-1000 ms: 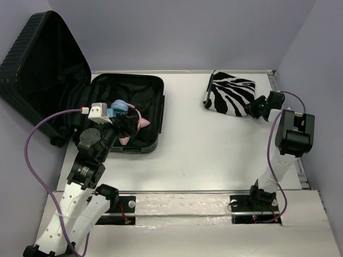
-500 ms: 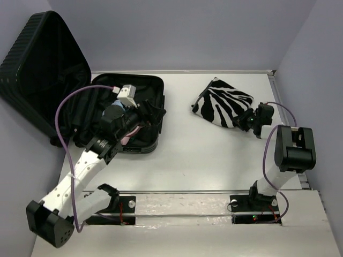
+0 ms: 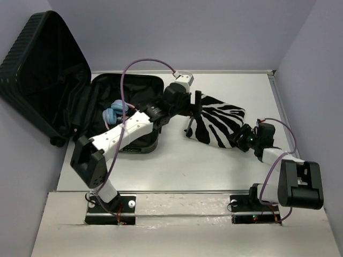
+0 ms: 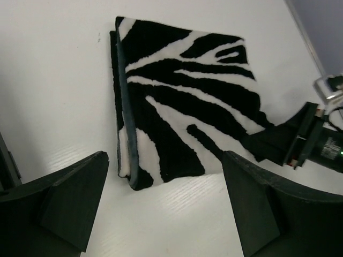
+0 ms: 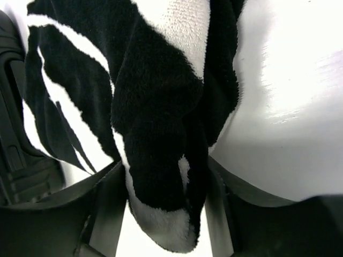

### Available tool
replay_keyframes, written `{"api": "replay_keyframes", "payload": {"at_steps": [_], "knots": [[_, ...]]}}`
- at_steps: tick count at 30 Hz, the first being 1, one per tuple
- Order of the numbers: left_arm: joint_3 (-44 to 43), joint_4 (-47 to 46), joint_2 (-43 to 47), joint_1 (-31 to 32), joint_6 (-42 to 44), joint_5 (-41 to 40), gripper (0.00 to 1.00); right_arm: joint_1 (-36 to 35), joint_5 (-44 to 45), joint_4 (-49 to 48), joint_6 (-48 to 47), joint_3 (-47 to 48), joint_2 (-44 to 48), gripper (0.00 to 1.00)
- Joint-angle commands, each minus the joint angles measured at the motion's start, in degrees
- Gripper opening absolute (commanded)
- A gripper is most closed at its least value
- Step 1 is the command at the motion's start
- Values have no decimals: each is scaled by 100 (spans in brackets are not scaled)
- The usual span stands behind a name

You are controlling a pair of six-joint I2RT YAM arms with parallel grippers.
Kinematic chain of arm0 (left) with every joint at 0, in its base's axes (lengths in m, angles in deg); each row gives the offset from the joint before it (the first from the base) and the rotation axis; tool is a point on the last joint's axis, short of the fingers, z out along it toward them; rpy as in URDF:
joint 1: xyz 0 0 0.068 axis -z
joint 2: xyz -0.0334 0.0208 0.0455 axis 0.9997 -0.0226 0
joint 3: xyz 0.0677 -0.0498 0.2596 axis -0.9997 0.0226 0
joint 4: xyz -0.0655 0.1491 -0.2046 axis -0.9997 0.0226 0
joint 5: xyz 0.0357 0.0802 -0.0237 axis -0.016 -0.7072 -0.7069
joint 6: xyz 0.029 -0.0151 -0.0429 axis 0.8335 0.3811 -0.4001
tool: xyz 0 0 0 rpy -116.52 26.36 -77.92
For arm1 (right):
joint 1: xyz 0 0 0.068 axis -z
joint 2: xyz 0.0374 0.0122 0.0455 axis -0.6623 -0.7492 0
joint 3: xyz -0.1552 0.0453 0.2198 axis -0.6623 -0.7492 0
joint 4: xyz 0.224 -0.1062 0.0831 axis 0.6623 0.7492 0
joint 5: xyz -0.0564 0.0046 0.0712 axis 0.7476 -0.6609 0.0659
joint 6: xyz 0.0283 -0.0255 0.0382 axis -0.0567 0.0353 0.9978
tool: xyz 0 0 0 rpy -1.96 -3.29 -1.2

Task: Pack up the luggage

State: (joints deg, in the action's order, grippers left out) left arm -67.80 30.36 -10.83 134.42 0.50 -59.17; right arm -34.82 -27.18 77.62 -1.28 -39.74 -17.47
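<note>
My left gripper is to grasp the zebra-striped folded cloth next, at the middle of its edge (image 3: 196,113) (image 4: 127,87) facing the suitcase.
The luggage (image 3: 126,110), a big black ribbed suitcase, lies open at the left with its lid (image 3: 40,64) propped up. A zebra-striped folded cloth lies on the table to its right, also seen in the left wrist view (image 4: 182,107) and the right wrist view (image 5: 155,101). My right gripper (image 3: 241,140) is shut on the folded cloth's near right corner (image 5: 166,209). My left gripper (image 3: 193,116) is open and hovers over the folded cloth's left edge, holding nothing (image 4: 166,214). Its fingers (image 4: 69,198) stand wide apart.
Blue headphones (image 3: 113,111) and a pink item lie inside the suitcase base. The left arm stretches across the suitcase's right rim. Walls close the table at the back and right. White table (image 3: 177,166) lies between the folded cloth and the arm bases.
My left arm has swung out of the suitcase and rightward to the folded cloth. My right gripper has dragged the folded cloth left and nearer, holding its corner.
</note>
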Motion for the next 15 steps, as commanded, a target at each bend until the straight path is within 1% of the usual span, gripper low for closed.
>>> {"api": "replay_keyframes", "payload": {"at_steps": [1, 2, 3, 4, 5, 6, 7, 8, 11, 12, 15], "knots": [[-1083, 724, -1022, 60, 367, -367, 99, -42, 88, 268, -253, 41, 184, 71], [-1278, 821, -1233, 52, 394, -403, 99, -42, 106, 268, -253, 50, 184, 74], [-1489, 918, -1688, 60, 412, -516, 99, -42, 123, 277, -253, 68, 149, 78], [-1952, 1198, -1945, 60, 464, -578, 99, -42, 123, 268, -244, 85, 123, 79], [-2157, 1287, -2165, 52, 491, -587, 99, -42, 115, 268, -253, 85, 96, 79], [-2533, 1410, -2567, 43, 508, -553, 99, -42, 80, 251, -244, 103, 70, 79], [-2537, 1411, -2771, 25, 517, -518, 99, -42, 71, 242, -244, 94, 70, 79], [-2894, 1524, -2939, 8, 526, -482, 99, -42, 53, 233, -244, 94, 78, 79], [-3563, 1648, -3624, -185, 430, 113, 99, -42, 27, 233, -270, 42, 183, 79], [-4061, 1884, -4009, -299, 412, 185, 99, -42, 53, 241, -271, 41, 219, 79], [-4759, 2280, -4547, -370, 429, 116, 99, -42, 27, 233, -271, 41, 219, 79]]}}
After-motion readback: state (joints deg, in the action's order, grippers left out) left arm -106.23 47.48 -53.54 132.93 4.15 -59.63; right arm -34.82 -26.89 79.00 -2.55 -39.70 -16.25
